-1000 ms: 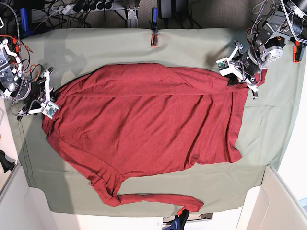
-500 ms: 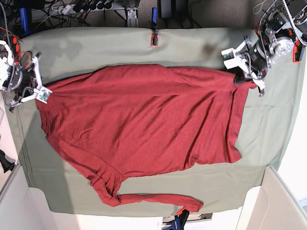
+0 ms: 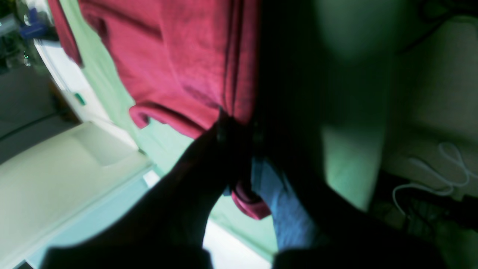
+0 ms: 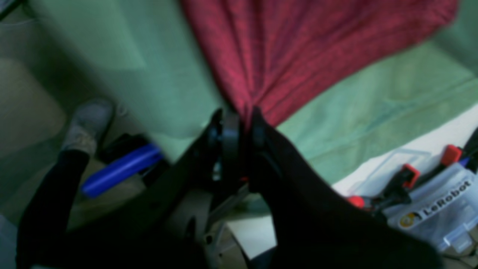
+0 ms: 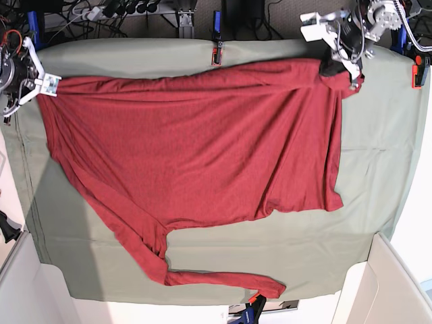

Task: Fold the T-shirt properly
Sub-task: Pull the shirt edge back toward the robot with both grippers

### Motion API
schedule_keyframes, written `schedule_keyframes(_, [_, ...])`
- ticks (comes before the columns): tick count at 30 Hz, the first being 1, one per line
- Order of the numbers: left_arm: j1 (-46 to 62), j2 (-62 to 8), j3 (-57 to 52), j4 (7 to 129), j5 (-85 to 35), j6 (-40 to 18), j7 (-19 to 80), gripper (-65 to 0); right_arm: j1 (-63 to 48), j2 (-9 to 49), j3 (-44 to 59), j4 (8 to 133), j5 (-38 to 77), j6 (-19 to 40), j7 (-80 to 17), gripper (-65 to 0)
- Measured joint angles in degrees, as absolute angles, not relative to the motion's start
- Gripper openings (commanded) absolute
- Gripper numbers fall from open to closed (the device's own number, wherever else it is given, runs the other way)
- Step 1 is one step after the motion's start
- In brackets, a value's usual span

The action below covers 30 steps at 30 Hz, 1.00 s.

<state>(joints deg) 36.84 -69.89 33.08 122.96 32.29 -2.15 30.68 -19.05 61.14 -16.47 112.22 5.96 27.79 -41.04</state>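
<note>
With the T-shirt's near edge stretched taut between both grippers, the robot's right gripper should ease outward, let go of its corner and grab the T-shirt's edge nearer the middle (image 5: 143, 86).
The brick-red T-shirt (image 5: 196, 142) lies spread over the sage-green table cloth (image 5: 378, 155), its near edge pulled taut and lifted between both grippers. One long sleeve (image 5: 223, 280) trails along the far edge. In the base view my left gripper (image 5: 337, 66) is at the top right corner, shut on the shirt's corner. My right gripper (image 5: 42, 84) is at the top left, shut on the opposite corner. The left wrist view shows red cloth (image 3: 179, 67) bunched between dark jaws at my left gripper (image 3: 239, 130). In the right wrist view the cloth (image 4: 298, 48) fans out from my pinched right gripper (image 4: 241, 119).
A red-and-blue clamp (image 5: 217, 47) holds the table cloth at the far edge, another clamp (image 5: 255, 307) at the near edge. White bins stand at the far right (image 5: 398, 290) and far left (image 5: 20, 290). Cables and power strips (image 5: 115, 10) lie on my side of the table.
Both grippers have moved toward the table's near edge and apart, dragging the shirt's near edge up and stretching it straight. The body of the shirt has shifted closer to my base.
</note>
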Motion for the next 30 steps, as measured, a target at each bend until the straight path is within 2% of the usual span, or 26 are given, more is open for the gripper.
schedule_keyframes(6, [38.7,-70.0,33.1,123.5,36.4,-0.2,31.7,-65.0,-25.8,61.5,-9.1,115.0,6.4,29.6,-41.0,-65.0])
schedule_keyframes(13, [39.0,-70.5,28.1,123.5,36.1,-0.2,31.9,-65.0,-25.9,61.5,-3.5,115.1,10.5,30.4,-41.0,-65.0])
schedule_keyframes(22, [39.0,-70.5,27.3,122.4,34.9,-0.3,28.7,-65.0,-25.8,61.3,-3.3,113.4,9.4,31.4,-40.5,-65.0])
schedule_keyframes(30, [35.8,-70.3,27.4,122.1,33.7,-0.4,27.5,-65.0,-24.8,57.3,-3.3,111.2,8.3,31.6,-39.2,-65.0])
